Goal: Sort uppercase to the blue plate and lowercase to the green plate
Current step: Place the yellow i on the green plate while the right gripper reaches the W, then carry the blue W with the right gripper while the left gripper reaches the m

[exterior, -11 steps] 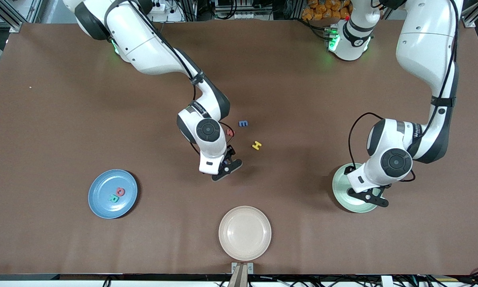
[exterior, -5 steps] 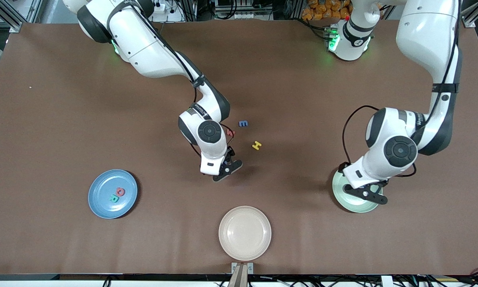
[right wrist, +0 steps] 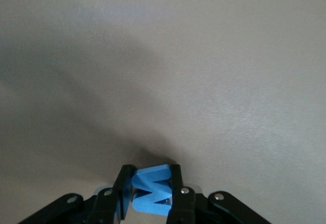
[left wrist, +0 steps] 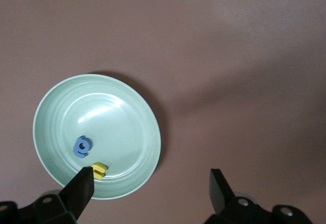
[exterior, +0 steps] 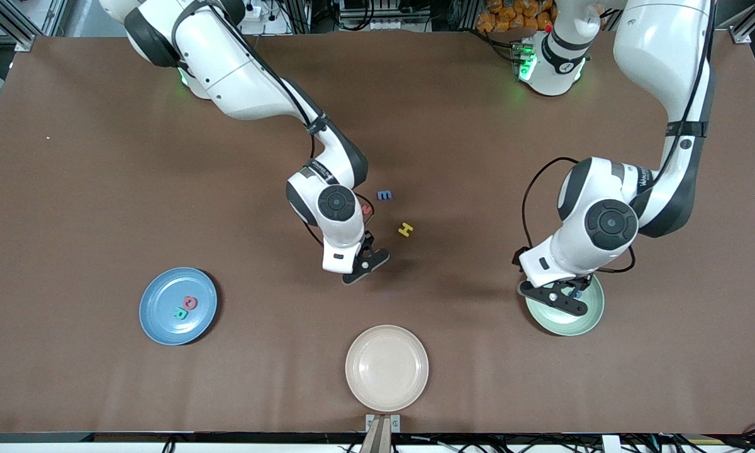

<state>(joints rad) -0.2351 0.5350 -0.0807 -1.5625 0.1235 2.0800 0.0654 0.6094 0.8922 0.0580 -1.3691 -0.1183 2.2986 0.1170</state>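
Next, my right gripper releases the blue uppercase letter between the green R and the blue plate's far rim (exterior: 177, 329).
My right gripper (exterior: 365, 261) is shut on the blue uppercase W (right wrist: 153, 193), which stands clamped between its fingers (right wrist: 175, 183) low over the bare table. The yellow H (exterior: 406, 229), the blue lowercase m (exterior: 385, 195) and the red w (exterior: 367, 209), half hidden by the right arm, lie beside it. The blue plate (exterior: 163, 327) holds the red Q (exterior: 190, 302) and the green R (exterior: 180, 312). My left gripper (left wrist: 150, 180) hangs open over the green plate's (left wrist: 112, 117) edge. In that plate lie the blue a (left wrist: 82, 146) and a small yellow piece (left wrist: 99, 169).
A beige plate (exterior: 387, 368) with nothing in it sits at the table's edge nearest the front camera, between the two coloured plates. The green plate (exterior: 588, 314) lies toward the left arm's end, the blue plate toward the right arm's end.
The right gripper has shut on the blue W. The left arm has drifted from over the green plate's middle to its edge, toward the table's centre.
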